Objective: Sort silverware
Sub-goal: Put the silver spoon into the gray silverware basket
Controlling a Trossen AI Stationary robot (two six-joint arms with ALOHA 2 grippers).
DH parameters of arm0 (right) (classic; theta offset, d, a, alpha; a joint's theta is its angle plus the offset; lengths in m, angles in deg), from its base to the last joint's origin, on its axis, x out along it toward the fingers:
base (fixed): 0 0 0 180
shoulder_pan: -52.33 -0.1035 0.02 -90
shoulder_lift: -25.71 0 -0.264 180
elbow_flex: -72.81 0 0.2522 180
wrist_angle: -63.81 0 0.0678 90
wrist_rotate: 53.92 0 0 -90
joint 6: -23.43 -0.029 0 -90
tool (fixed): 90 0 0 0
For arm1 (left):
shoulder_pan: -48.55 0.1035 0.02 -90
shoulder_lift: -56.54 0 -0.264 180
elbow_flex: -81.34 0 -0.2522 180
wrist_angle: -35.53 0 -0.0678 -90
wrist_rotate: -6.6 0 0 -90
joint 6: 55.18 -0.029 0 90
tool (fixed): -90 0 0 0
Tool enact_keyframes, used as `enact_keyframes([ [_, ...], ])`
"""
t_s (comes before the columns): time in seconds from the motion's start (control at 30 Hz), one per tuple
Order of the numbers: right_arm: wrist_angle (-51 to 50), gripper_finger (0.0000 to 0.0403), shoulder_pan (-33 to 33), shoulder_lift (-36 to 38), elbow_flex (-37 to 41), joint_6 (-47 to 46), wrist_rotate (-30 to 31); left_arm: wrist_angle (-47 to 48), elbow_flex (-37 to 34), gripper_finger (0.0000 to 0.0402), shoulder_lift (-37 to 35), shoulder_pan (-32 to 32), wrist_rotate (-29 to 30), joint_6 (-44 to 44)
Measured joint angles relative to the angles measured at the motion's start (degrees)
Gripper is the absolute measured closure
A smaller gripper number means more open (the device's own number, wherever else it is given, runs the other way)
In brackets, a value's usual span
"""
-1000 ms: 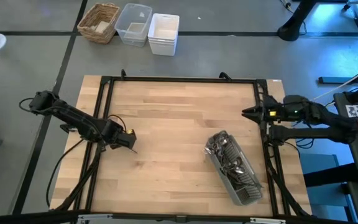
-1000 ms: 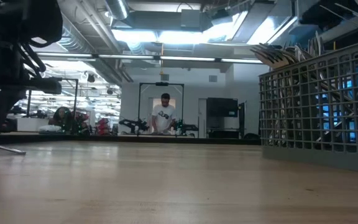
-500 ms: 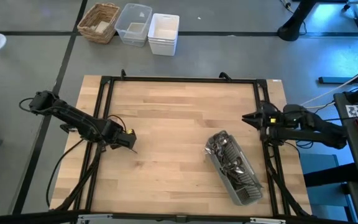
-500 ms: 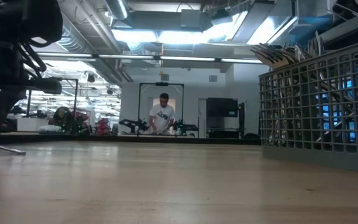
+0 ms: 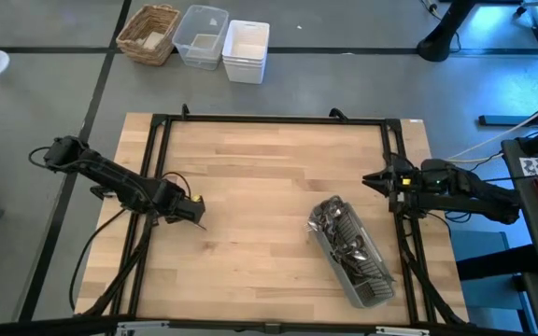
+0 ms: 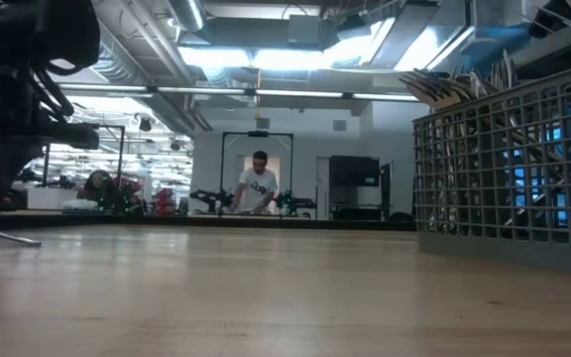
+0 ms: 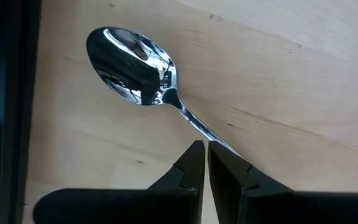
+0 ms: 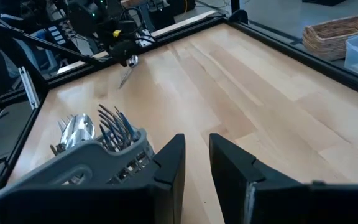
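The spoon lies at a slant past the shut fingers of my left gripper, so I should open them, turn in line with the spoon, and close around its handle (image 7: 220, 139).
My left gripper (image 5: 197, 211) stands at the table's left side, pointing down and shut above a shiny spoon (image 7: 132, 65). The right wrist view shows that spoon (image 8: 127, 71) below the gripper. A grey slatted caddy (image 5: 353, 252) lies aslant at the near right of the table. It is packed with the rest of the silverware (image 5: 336, 224), forks and other pieces. The caddy (image 6: 509, 164) also fills the right of the low view. My right gripper (image 5: 366, 178) hovers at the table's right edge, open, with nothing between its fingers (image 8: 169, 165). My left gripper hovers over the spoon's handle (image 7: 199, 127) just behind the bowl, its two fingertips closed on nothing. The fingers come from above, pointing down, and hover over the handle. The spoon is below the fingers; whether its handle's end touches the table I cannot tell.
Black frame rails (image 5: 269, 119) run round the wooden table. Beyond the far edge, on the floor, stand a wicker basket (image 5: 149, 33), a clear bin (image 5: 201, 35) and a white bin (image 5: 246, 49). The table's middle (image 5: 260, 205) is bare wood. A person (image 6: 258, 188) works far back in the room.
My right gripper has sunk lower at the table's right edge, its arm folding back, and its fingers have kept the same gap. The left gripper and the spoon have stayed in place.
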Motion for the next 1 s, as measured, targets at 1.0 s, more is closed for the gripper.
enact_keyframes([
  [1.0,0.0,0.0327,0.0,0.0,0.0,0.0,0.0,-0.6,0.0,0.0386,0.0,-0.1,0.8,24.9],
])
